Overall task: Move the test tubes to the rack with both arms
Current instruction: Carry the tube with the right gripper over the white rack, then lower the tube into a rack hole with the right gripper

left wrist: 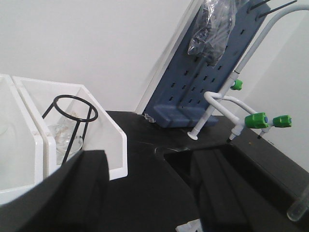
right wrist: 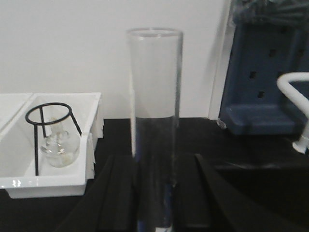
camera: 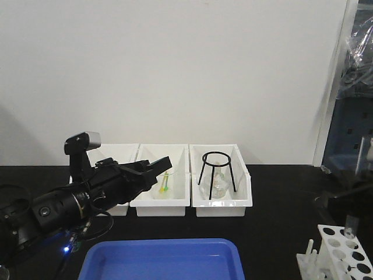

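Note:
I need to let go of the clear test tube, now hanging just over the white rack, with my right gripper, upright in the white rack's hole row (camera: 346, 264) beside its pegs.
My right gripper (right wrist: 154, 193) is shut on a clear test tube (right wrist: 154, 111), which stands upright between its black fingers. In the front view the tube's lower end (camera: 351, 224) hangs just over the white rack (camera: 341, 251) at the bottom right corner. The left wrist view catches that rounded tip (left wrist: 300, 209) and a corner of the rack (left wrist: 189, 226). My left gripper (camera: 163, 165) hovers in front of the white bins at the left, open, with only black tabletop between its fingers (left wrist: 72, 193).
Three white bins (camera: 224, 209) line the back of the black bench. The right one holds a black ring tripod (camera: 217, 169) over a glass flask (camera: 218, 185). A blue tray (camera: 160, 259) lies at the front. A sink with taps (left wrist: 227, 104) and a blue pegboard (left wrist: 212, 72) are at the right.

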### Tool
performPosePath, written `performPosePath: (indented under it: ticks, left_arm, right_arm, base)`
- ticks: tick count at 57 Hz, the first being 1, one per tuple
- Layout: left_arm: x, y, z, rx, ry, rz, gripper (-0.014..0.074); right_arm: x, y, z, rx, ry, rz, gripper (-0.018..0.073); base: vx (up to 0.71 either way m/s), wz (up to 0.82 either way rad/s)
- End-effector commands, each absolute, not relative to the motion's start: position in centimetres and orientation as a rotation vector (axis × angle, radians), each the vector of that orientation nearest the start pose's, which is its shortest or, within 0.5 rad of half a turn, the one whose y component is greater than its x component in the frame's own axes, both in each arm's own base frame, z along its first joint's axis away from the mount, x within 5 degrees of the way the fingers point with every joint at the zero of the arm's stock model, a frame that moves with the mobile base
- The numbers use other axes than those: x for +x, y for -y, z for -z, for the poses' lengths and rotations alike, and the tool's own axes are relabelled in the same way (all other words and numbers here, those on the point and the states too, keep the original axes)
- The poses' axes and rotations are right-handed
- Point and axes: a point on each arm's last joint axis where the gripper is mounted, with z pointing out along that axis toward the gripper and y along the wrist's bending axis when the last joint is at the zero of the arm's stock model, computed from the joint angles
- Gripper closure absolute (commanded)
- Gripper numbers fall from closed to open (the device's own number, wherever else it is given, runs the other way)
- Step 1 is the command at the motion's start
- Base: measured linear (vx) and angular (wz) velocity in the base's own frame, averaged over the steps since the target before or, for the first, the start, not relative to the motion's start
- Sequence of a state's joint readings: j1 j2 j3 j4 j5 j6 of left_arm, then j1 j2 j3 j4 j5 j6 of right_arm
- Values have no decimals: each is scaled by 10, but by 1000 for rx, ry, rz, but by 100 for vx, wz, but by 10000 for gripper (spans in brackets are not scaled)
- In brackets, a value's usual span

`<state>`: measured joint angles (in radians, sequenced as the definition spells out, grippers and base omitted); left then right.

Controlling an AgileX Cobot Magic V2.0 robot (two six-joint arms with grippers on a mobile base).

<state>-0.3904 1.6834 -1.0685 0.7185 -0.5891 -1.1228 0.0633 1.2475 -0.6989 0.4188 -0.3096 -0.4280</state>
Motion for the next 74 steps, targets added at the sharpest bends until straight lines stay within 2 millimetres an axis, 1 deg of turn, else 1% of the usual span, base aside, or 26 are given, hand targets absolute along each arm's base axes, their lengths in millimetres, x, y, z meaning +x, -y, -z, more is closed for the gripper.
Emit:
performPosePath:
  ticks: [1, 7, 12, 17, 22, 34, 53, 69, 74]
  left_arm:
    - [336, 174, -319, 205, -1587, 1017, 80]
    - [337, 173, -317, 194, -1610, 997, 80]
    - [338, 172, -316, 187, -1624, 984, 80]
    - [338, 172, -315, 183, -1632, 977, 80]
    - [339, 171, -314, 179, -1642, 968, 80]
    - [339, 171, -314, 177, -1645, 965, 80]
    - [340, 171, -313, 177, -1648, 965, 80]
    - [340, 171, -313, 176, -1651, 963, 80]
    - [340, 171, -313, 186, -1647, 952, 80]
  right_arm:
    - [263, 1, -305, 65, -1608, 125, 568]
    - [255, 3, -293, 97, -1561, 122, 568]
    - [252, 0, -289, 81, -1512, 92, 568]
    - [251, -3, -279, 45, -1506, 69, 566]
    - [256, -4, -268, 26, -1505, 74, 566]
    - [267, -3, -257, 34, -1482, 97, 566]
    - [278, -4, -232, 31, -1570, 91, 566]
    - [284, -4, -217, 23, -1606, 99, 566]
    - [284, -4, -209, 22, -1621, 104, 566]
  base:
    - [0, 0]
    - [0, 0]
    - [0, 0]
    - [0, 0]
    - [0, 0]
    - [0, 0]
    - [0, 0]
    - [0, 0]
    - [0, 0]
